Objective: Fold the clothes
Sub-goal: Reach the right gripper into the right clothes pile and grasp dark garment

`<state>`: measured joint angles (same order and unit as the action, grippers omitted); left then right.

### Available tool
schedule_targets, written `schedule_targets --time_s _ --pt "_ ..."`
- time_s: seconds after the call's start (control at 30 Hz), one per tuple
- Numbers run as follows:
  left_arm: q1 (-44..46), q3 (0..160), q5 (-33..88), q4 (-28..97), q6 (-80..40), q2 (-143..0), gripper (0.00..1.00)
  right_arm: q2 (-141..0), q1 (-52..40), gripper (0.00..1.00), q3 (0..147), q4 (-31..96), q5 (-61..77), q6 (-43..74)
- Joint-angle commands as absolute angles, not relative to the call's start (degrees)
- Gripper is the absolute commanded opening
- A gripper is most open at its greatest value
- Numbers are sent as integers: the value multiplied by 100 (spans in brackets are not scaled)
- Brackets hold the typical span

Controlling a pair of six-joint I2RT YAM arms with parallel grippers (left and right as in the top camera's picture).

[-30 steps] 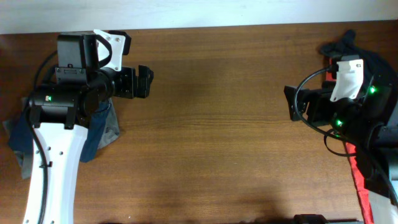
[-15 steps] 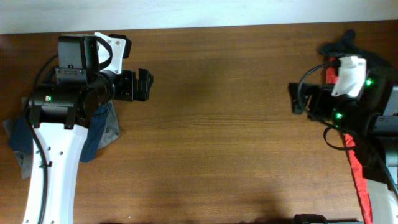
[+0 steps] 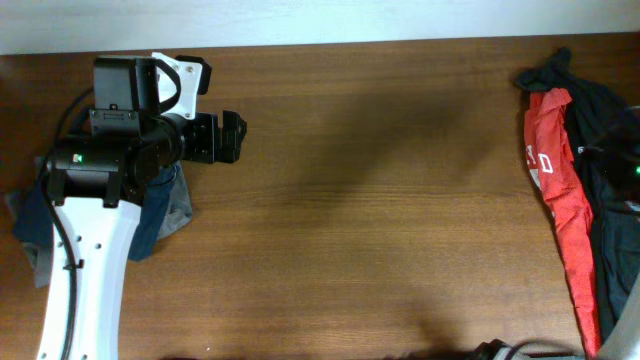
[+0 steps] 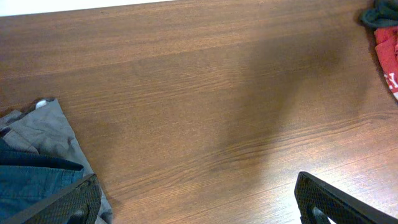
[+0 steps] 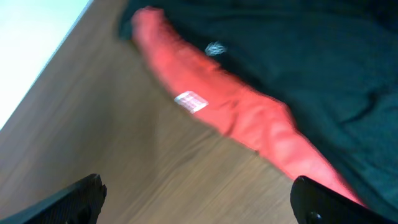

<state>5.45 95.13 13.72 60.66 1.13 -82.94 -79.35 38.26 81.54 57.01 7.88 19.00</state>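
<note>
The dark garment's edge (image 3: 599,171) (image 5: 260,73) is beside the middle of the red shirt, close to the small white mark. My right gripper will close on it.
The clothes lie in two heaps. At the left, a grey piece (image 3: 178,208) and a navy blue piece (image 3: 30,215) sit partly under my left arm; the left wrist view shows the grey fabric (image 4: 37,127) and the blue fabric (image 4: 28,180). My left gripper (image 3: 233,135) (image 4: 199,208) is open over bare wood. At the right edge lies a red shirt with white print (image 3: 558,190) beside black garments (image 3: 605,140). My right gripper (image 5: 199,205) is open, just off the red shirt (image 5: 249,115) and a dark garment (image 5: 311,50); that view is blurred. It is a dark blur at the right edge of the overhead view.
The brown wooden table (image 3: 380,200) runs between the two heaps. A white wall strip (image 3: 320,20) borders the far edge. The left arm's white link (image 3: 85,270) covers part of the left heap. In the left wrist view the red shirt (image 4: 388,56) shows far off.
My right arm has pulled away to the right and almost left the overhead view, uncovering the red shirt and black garments. The left arm has stayed put.
</note>
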Motion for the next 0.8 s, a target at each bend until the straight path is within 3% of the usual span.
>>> schedule_targets --time_s 0.0,0.6,0.7,0.77 --pt "563 9472 1417 6071 224 -8291 99 -8433 4217 100 8197 5446 694 2047" --pt "563 9472 1417 6073 224 -8291 99 -11319 4427 95 8197 3173 1100 1671" --pt "563 9472 1417 6073 224 -8291 99 -11518 4427 86 8197 2934 1337 1688" --pt "563 9472 1417 6073 224 -8291 99 -11579 4418 70 8197 2799 1343 1741"
